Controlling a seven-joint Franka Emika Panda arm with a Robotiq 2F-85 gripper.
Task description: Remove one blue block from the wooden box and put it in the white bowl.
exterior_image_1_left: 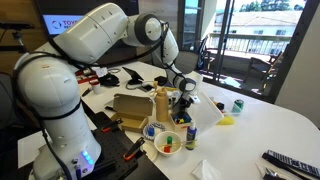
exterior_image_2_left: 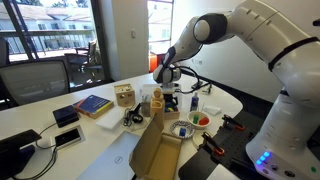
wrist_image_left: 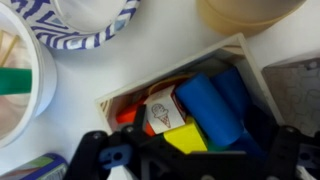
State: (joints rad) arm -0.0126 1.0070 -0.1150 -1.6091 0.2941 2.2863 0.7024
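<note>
The wooden box lies at a slant under the gripper's open fingers, so the robot should lift clear, turn square to the box's sides and close on one blue block (wrist_image_left: 209,108).
In the wrist view the wooden box (wrist_image_left: 240,52) lies below me. It holds a blue block (wrist_image_left: 210,105), a yellow block (wrist_image_left: 186,138), a white block with an ice-cream picture (wrist_image_left: 165,112) and an orange piece (wrist_image_left: 128,113). My gripper (wrist_image_left: 195,158) is open and just above the box, with its fingers on either side of the blocks and nothing held. The white bowl (wrist_image_left: 22,95) is at the left edge, with a green piece inside. The bowl also shows in both exterior views (exterior_image_1_left: 168,141) (exterior_image_2_left: 187,128), near the gripper (exterior_image_1_left: 183,101) (exterior_image_2_left: 168,88). In those views the box shows below the gripper.
A blue-patterned dish (wrist_image_left: 95,25) and a tall tan bottle (wrist_image_left: 250,12) stand just beyond the wooden box. A tan cardboard box (exterior_image_1_left: 130,108) (exterior_image_2_left: 160,150) lies beside the bowl. A green can (exterior_image_1_left: 238,104), a remote (exterior_image_1_left: 290,161), a book (exterior_image_2_left: 92,104) and a phone (exterior_image_2_left: 67,115) lie further off.
</note>
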